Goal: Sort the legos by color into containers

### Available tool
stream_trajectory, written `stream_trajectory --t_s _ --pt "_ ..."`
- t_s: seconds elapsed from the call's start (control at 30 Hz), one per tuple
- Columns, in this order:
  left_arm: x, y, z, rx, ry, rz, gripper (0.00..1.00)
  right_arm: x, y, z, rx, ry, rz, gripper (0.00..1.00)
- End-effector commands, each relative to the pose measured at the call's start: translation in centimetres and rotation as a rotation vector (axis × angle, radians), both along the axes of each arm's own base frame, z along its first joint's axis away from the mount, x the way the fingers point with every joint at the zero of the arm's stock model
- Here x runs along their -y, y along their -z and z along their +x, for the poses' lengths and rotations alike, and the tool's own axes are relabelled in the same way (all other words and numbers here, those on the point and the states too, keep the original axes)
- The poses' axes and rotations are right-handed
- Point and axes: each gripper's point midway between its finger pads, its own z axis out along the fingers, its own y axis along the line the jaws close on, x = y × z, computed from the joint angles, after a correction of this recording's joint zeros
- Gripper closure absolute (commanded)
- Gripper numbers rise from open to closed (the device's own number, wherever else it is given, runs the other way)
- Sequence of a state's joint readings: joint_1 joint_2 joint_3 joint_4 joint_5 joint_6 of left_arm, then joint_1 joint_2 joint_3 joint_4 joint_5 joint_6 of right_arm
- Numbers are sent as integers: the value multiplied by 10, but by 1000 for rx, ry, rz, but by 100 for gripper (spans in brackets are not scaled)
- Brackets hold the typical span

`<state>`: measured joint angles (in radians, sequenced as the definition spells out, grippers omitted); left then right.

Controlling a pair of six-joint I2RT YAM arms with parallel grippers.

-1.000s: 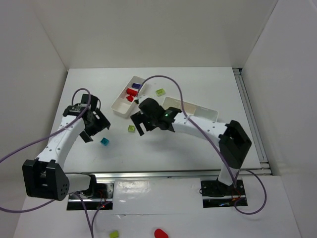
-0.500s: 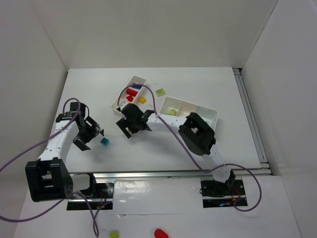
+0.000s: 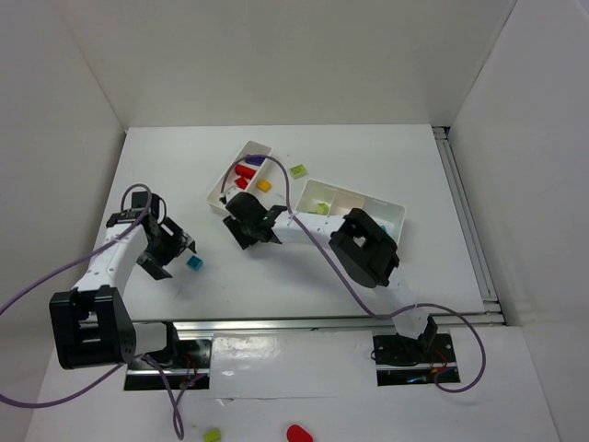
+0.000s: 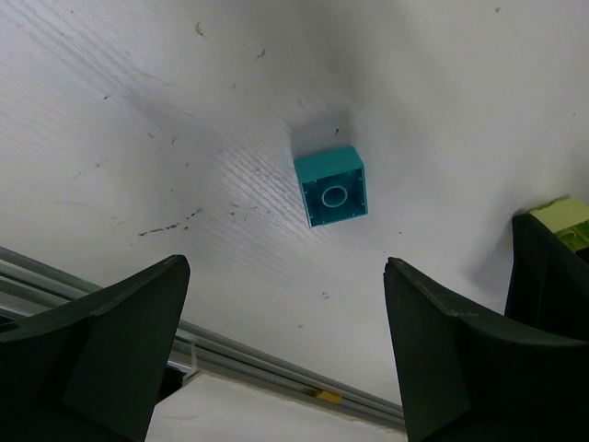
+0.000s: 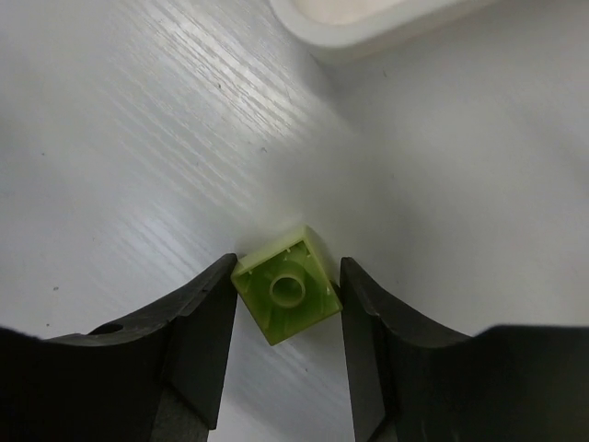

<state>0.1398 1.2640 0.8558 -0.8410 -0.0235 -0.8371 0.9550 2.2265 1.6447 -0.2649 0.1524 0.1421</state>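
Note:
The robot's right gripper will release the lime green lego in the container's near corner (image 3: pixel 308 215), next to the lime lego that is already inside.
My right gripper (image 5: pixel 288 276) is shut on a lime green lego (image 5: pixel 285 296) that lies hollow side up on the table, pinched across two opposite corners. In the top view the right gripper (image 3: pixel 247 224) hides this brick. My left gripper (image 4: pixel 285 341) is open, and a cyan lego (image 4: pixel 331 187) lies hollow side up just ahead of its fingers. From above, the left gripper (image 3: pixel 164 245) sits just left of the cyan lego (image 3: pixel 194 262). The left container (image 3: pixel 221 198) holds red legos (image 3: pixel 244 172) and a purple one (image 3: pixel 254 160), and an orange one (image 3: pixel 264 185) lies on the table beside it. The right container (image 3: pixel 391 216) holds a lime lego (image 3: pixel 319 208).
Another lime lego (image 3: pixel 297 170) lies on the table between the two containers. A container corner (image 5: pixel 368 28) shows just beyond the right gripper. The metal rail (image 3: pixel 313 321) runs along the table's near edge. Purple cables loop over both arms.
My right gripper swung left to the lime lego on the table and closed on it. My left gripper shifted down and left, staying open beside the cyan lego.

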Motion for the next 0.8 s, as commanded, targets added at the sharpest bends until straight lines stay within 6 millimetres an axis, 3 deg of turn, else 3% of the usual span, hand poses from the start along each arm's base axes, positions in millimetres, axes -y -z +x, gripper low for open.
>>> stream_trajectory --t_s 0.0,0.03,0.07,0.1,0.17,0.2,0.23,0.27,0.33,0.37,0.4,0.53,0.57,0.7,0.73,0.77 --pt "9 9 3 -5 43 -30 6 4 -79 10 115 62 139 66" --pt "9 9 3 -4 43 -30 6 8 -79 15 116 75 139 66" --pt "14 14 2 -27 62 -33 6 15 -106 15 155 93 167 66" --pt "16 18 2 -35 72 -34 6 25 -116 20 167 127 181 66" --pt "17 24 3 -50 85 -16 6 51 -124 24 177 182 175 66" --pt "20 27 4 -56 90 -18 6 65 -148 25 204 226 208 66" --pt "20 33 2 -85 90 -21 6 80 -145 24 201 247 186 66" --pt "21 36 7 -76 100 -9 6 96 -165 28 225 291 222 66" --pt "24 41 10 -83 102 -11 6 123 -169 33 239 365 202 66" --pt "27 41 13 -71 114 -10 6 142 -162 35 223 404 184 66" --pt "26 44 19 -57 114 -9 8 154 -169 39 238 431 190 66" --pt "30 55 26 -80 135 -1 17 193 -162 56 230 529 158 64" --pt "30 56 28 -84 147 2 22 196 -161 58 225 532 162 64" --pt "32 50 37 -69 179 8 59 201 -147 72 203 547 130 60" --pt "33 41 42 -40 193 4 74 200 -135 73 186 546 109 60" --pt "33 32 50 -6 207 11 79 200 -130 74 179 546 99 59"
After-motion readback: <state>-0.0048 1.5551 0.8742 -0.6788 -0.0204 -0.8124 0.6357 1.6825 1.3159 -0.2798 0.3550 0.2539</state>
